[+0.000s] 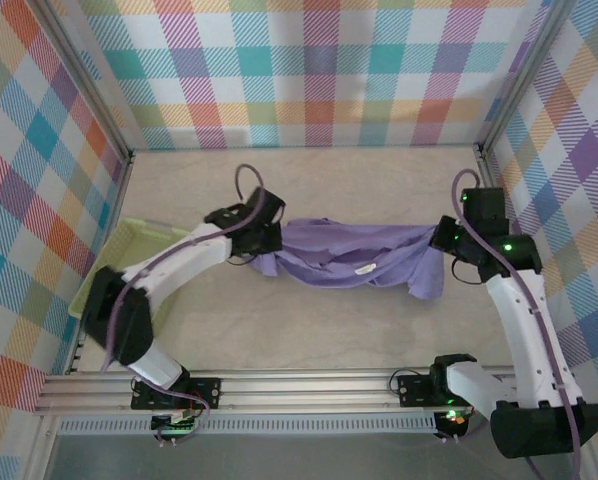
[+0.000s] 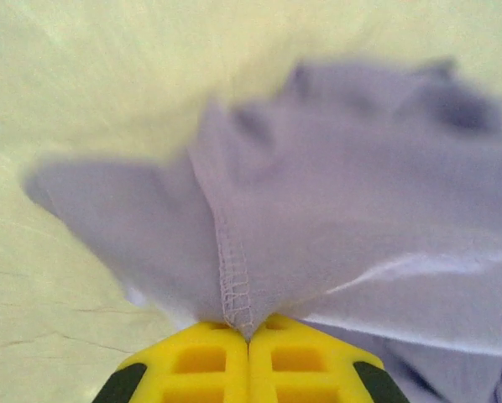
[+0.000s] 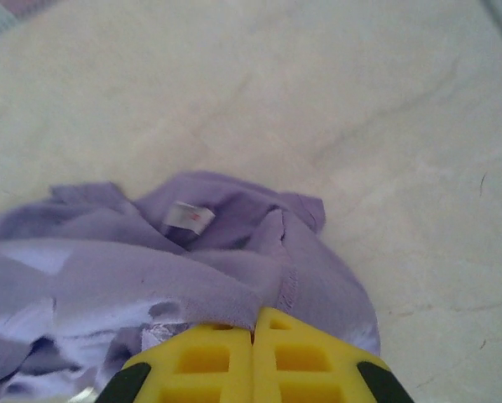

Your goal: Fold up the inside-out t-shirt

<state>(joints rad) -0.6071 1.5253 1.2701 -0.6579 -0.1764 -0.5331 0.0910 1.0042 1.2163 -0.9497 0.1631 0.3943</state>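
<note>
The t-shirt end in my left gripper will be let go well above the beige table [image 1: 249, 204], just behind where the fabric is bunched now, toward the side of the tray.
The lavender t-shirt [image 1: 354, 255] hangs bunched and stretched between my two grippers over the middle of the table, its white label [image 1: 365, 267] facing up. My left gripper [image 1: 262, 240] is shut on the shirt's left end. In the left wrist view the yellow fingers [image 2: 201, 361] pinch a stitched seam [image 2: 234, 277] of the shirt [image 2: 335, 227]. My right gripper [image 1: 445, 240] is shut on the right end, where a flap droops toward the table. In the right wrist view the fingers [image 3: 301, 357] clamp a fold of the fabric [image 3: 150, 277] beside a seam, and the label [image 3: 186, 217] shows beyond.
A light green tray [image 1: 114, 262] lies at the table's left edge, partly under my left arm. Checkered walls stand on three sides. The beige table [image 1: 329, 330] lies bare in front of the shirt, and behind it too. A metal rail [image 1: 309, 385] runs along the near edge.
</note>
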